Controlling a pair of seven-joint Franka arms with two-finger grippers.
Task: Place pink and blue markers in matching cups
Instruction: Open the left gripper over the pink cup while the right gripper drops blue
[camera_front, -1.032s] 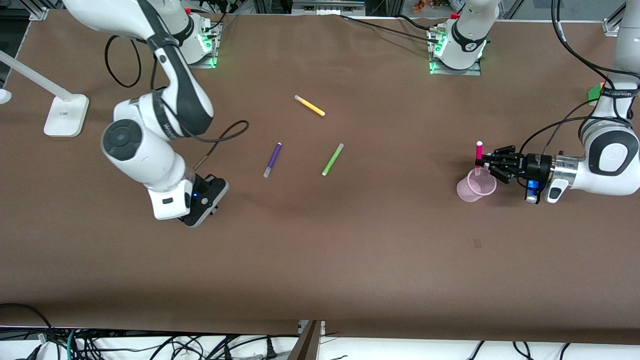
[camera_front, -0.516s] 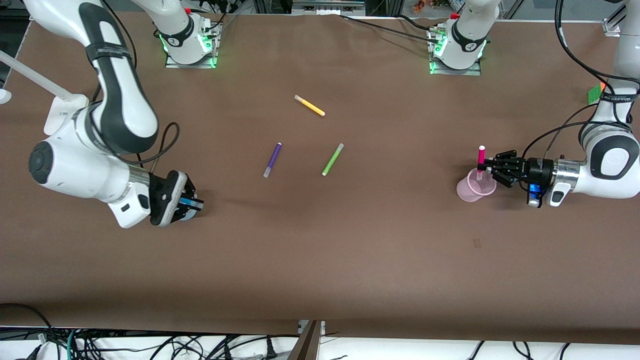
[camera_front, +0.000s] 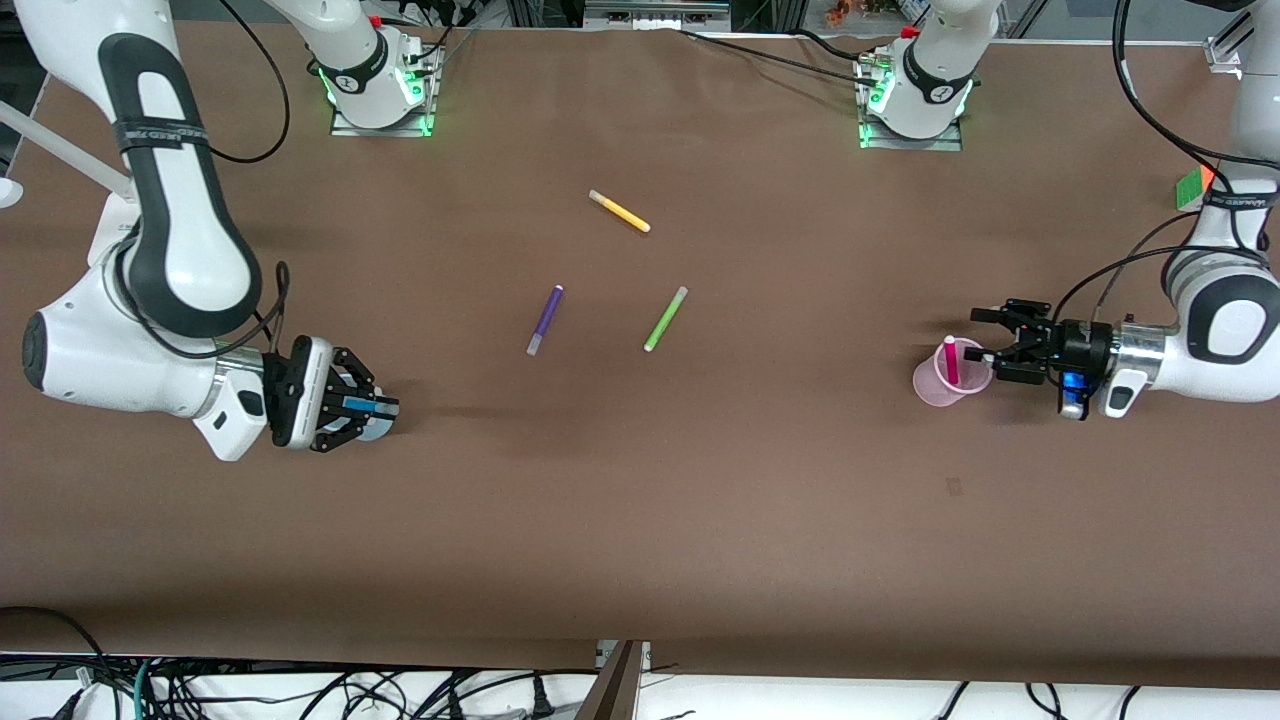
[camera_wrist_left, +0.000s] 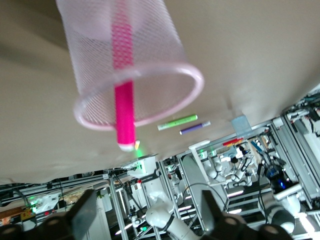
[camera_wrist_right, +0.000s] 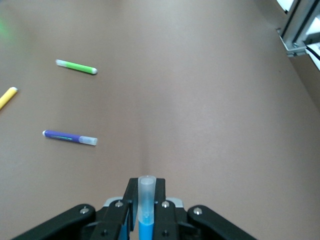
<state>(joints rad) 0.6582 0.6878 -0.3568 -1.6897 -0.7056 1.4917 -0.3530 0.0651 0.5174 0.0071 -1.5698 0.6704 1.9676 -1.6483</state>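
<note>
Next, my right gripper releases the blue marker inside the pale blue cup (camera_front: 341, 408). The marker's greyish end will stick out past the cup's rim. The blue marker is now held over that cup.
The pink marker (camera_front: 949, 360) stands inside the pale pink cup (camera_front: 938, 384) toward the left arm's end of the table. In the left wrist view the marker (camera_wrist_left: 123, 85) leans in the cup (camera_wrist_left: 165, 45) with its pale end sticking out of the rim. My left gripper (camera_front: 981, 337) is open and empty beside that cup (camera_wrist_left: 148, 220). My right gripper (camera_front: 385, 408) is shut on the blue marker (camera_front: 372, 408), held by its greyish end with the blue body (camera_wrist_right: 146, 225) pointing into the pale blue cup. It is over the pale blue cup (camera_front: 378, 429), of which only bits of the rim (camera_wrist_right: 113, 201) show.
A purple pen (camera_front: 545, 319), a lime-green pen (camera_front: 665, 318) and a yellow pen (camera_front: 619, 211) lie mid-table. A coloured cube (camera_front: 1193, 187) sits at the left arm's end. A white lamp base (camera_front: 105, 235) stands at the right arm's end.
The left gripper opened and let go of the pink marker, which dropped into the pink cup. The right arm swung toward its end of the table with the blue marker in its gripper.
</note>
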